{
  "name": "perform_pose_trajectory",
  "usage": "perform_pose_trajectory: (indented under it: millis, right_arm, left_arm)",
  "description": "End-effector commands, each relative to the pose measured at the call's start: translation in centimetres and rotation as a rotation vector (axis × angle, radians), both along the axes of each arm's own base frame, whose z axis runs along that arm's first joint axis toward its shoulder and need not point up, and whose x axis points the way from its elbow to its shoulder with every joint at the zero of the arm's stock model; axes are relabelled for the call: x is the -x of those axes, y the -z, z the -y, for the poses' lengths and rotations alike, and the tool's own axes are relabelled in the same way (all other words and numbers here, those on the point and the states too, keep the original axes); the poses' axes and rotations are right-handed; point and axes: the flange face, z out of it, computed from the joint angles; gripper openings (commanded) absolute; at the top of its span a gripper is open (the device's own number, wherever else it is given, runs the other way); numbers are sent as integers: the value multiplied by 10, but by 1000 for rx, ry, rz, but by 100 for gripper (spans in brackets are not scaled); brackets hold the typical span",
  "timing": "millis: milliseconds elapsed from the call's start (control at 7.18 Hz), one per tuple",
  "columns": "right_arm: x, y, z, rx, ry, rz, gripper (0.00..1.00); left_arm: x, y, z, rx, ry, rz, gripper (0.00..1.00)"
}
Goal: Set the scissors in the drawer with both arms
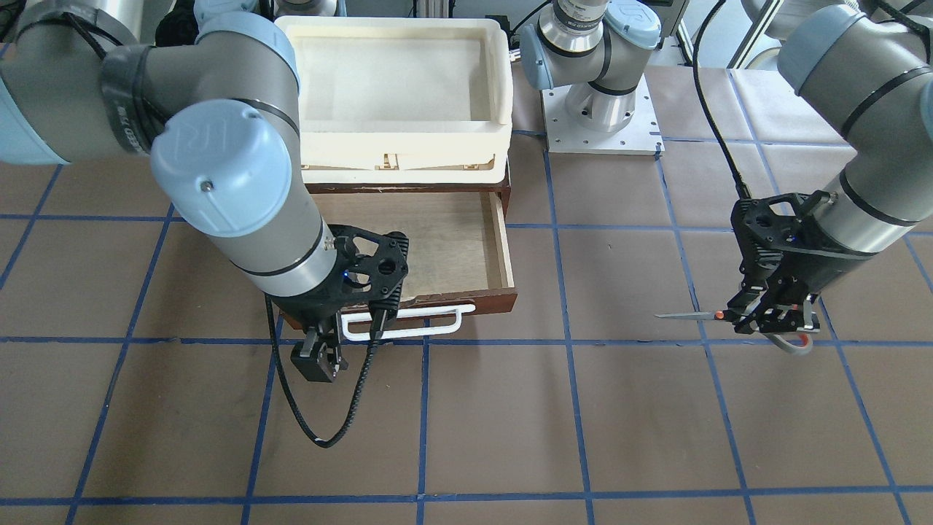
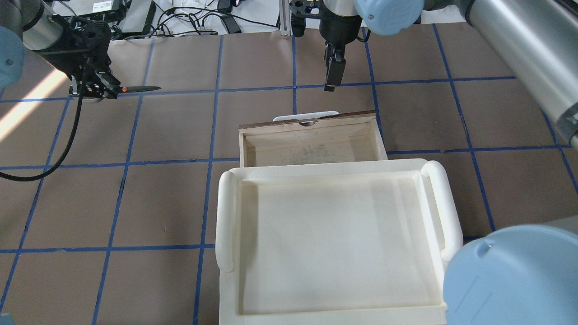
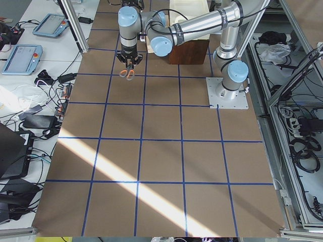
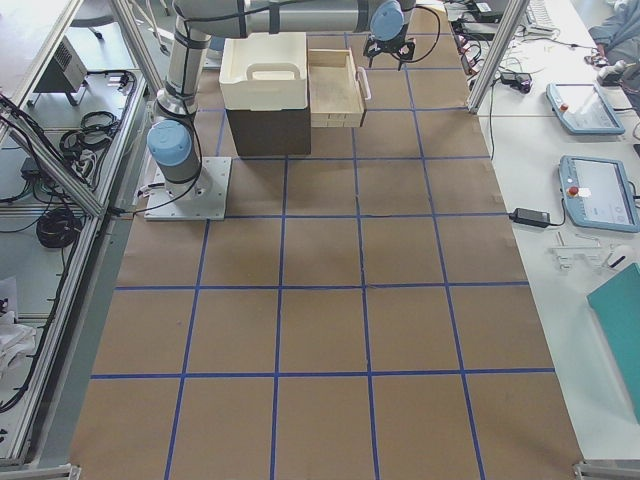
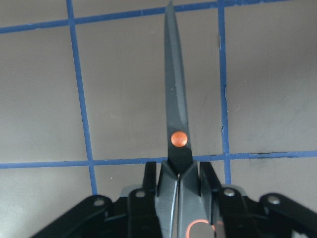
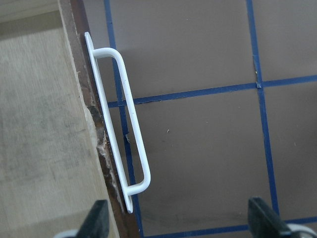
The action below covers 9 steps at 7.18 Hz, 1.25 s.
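My left gripper needs to put the scissors down on the drawer's pale bottom just behind its front panel (image 1: pixel 423 276).
My left gripper (image 1: pixel 765 317) is shut on the scissors (image 1: pixel 689 316) near the pivot and holds them level above the table, far to the side of the drawer. The blades point toward the drawer's side, and the grey, orange-lined loops hang behind the fingers. The left wrist view shows the closed blades (image 5: pixel 177 114) sticking out past the gripper (image 5: pixel 181 178). The drawer (image 1: pixel 437 240) is pulled open, its pale inside empty, its white handle (image 1: pixel 408 321) facing out. My right gripper (image 1: pixel 321 361) is open and empty, hovering just beyond the handle (image 6: pixel 124 124).
A cream-white tray (image 1: pixel 503 73) sits on top of the dark cabinet, above and behind the drawer. The left arm's base plate (image 1: pixel 601 127) stands beside the cabinet. The table is brown paper with blue tape lines. A black cable loops below the right gripper.
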Motion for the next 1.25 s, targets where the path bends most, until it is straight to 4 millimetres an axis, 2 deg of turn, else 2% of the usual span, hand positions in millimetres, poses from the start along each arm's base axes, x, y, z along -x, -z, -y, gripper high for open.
perform_pose_trajectory:
  millis: [0, 139, 279, 418, 697, 836, 975, 1115]
  right_arm:
    - [49, -71, -54, 56, 277, 11, 100]
    - [68, -91, -85, 45, 405, 16, 100]
    - [80, -100, -107, 18, 597, 27, 100]
    - [81, -102, -119, -20, 755, 18, 100]
    - [84, -107, -137, -85, 906, -7, 100]
    - [86, -113, -145, -104, 1059, -12, 100]
    - [89, -118, -150, -85, 1138, -40, 100]
    - [90, -117, -150, -77, 1133, -49, 100]
  left_arm:
    - [50, -12, -12, -21, -31, -13, 0]
    - [79, -14, -17, -31, -41, -19, 0]
    - [105, -12, -20, -42, -63, -25, 0]
    - [136, -12, -26, -48, -78, -27, 0]
    - [202, -6, -42, -79, -150, -41, 0]
    - [236, -5, -53, -88, -175, -43, 0]
    - [269, -2, -66, -93, -194, -43, 0]
    - [292, 1, -76, -102, -210, -43, 0]
